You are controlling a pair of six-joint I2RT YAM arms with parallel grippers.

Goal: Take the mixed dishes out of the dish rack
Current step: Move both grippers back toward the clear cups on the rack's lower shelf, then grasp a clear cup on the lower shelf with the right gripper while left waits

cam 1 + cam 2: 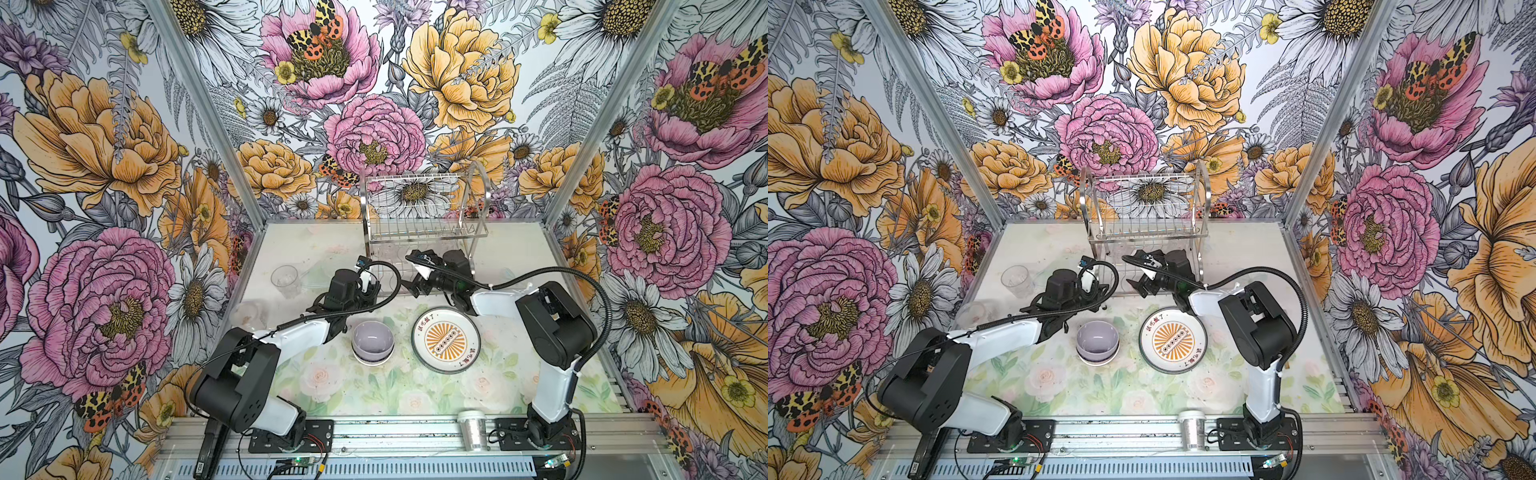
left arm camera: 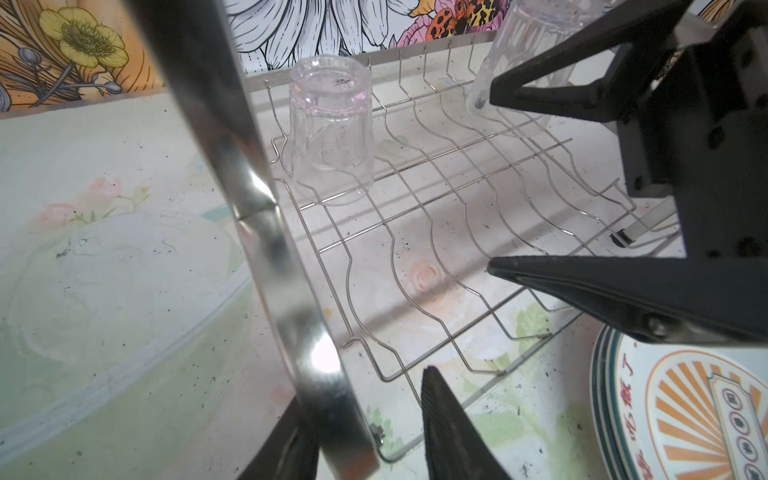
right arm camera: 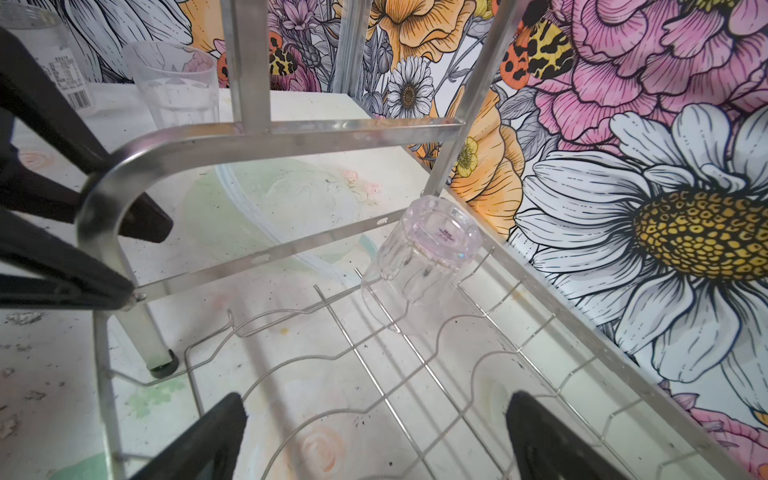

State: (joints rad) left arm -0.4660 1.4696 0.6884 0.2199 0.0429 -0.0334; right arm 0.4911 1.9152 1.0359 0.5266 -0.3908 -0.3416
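Next, I close my right gripper around the sides of the upturned clear glass [image 1: 387,244] [image 3: 428,252] in the far corner of the lower shelf of the dish rack.
The chrome dish rack [image 1: 424,232] [image 1: 1148,235] stands at the back of the table. On its lower shelf an upturned clear glass [image 2: 330,129] [image 3: 424,253] sits in the far left corner, and a second glass [image 2: 521,54] stands behind my right gripper. My left gripper [image 1: 371,287] [image 2: 365,386] straddles the rack's left side frame [image 2: 270,232], with a gap still showing beside one finger. My right gripper [image 1: 410,271] [image 3: 376,399] hangs wide open over the lower shelf's wires, holding nothing. The lavender bowl [image 1: 372,343] and the sunburst plate [image 1: 445,343] [image 2: 685,415], which tops a stack of green-rimmed plates, rest on the table.
An upright clear glass [image 1: 285,280] [image 3: 174,83] stands on the table left of the rack. Beside the rack's left frame lies flat, pale cloth [image 2: 116,291] patterned with flowers. A silver glittery cup [image 1: 471,430] sits on the front rail. Floral walls close three sides.
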